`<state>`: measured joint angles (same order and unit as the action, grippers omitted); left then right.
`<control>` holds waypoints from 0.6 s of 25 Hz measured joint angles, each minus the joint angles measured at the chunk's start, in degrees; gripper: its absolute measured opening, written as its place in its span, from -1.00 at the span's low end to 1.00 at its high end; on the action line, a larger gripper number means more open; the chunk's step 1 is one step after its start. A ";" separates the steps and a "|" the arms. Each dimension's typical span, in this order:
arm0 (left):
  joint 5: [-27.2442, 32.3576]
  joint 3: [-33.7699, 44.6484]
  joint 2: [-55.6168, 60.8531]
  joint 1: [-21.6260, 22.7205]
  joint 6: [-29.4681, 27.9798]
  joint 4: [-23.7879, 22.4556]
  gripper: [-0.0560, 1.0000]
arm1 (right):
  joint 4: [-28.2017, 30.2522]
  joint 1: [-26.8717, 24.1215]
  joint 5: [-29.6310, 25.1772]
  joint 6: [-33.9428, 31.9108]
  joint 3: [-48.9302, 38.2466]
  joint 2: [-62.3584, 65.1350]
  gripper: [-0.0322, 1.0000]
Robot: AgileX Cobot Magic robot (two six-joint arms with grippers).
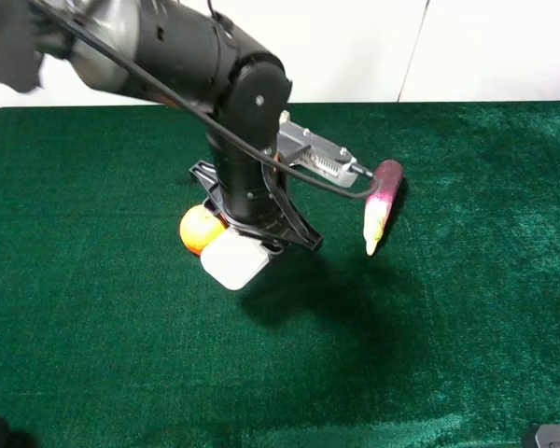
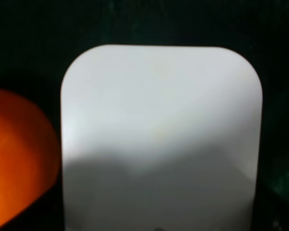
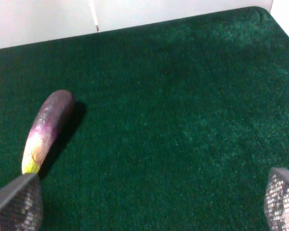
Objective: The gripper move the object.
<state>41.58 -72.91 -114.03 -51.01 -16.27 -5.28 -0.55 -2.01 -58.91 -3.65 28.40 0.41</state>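
Observation:
My left gripper is to release the white block on the green cloth (image 1: 251, 272) close beside the orange, toward the eggplant.
The object, a flat white rounded block (image 1: 233, 260), is held by my left gripper just above the green cloth beside an orange. My left gripper (image 1: 257, 224), black and bulky, hangs right over the block's far end and hides part of it. In the left wrist view the block (image 2: 159, 130) fills the frame from very close, with its lower part in shadow. The fingers grip it. My right gripper (image 3: 149, 207) is open and empty above bare cloth, with only its two mesh fingertips (image 3: 17, 202) showing.
A round orange (image 1: 197, 229) touches the block's left side; it also shows in the left wrist view (image 2: 17, 159). A purple-white eggplant (image 1: 383, 201) lies right of the left arm and shows in the right wrist view (image 3: 45, 127). A white wall borders the cloth's far edge.

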 joint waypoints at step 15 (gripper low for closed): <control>-1.62 -0.01 -5.04 -0.10 1.10 0.01 0.29 | 0.00 0.00 0.00 0.00 0.00 0.00 0.40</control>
<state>39.96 -72.93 -119.07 -51.11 -15.17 -5.27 -0.55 -2.01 -58.91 -3.65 28.40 0.41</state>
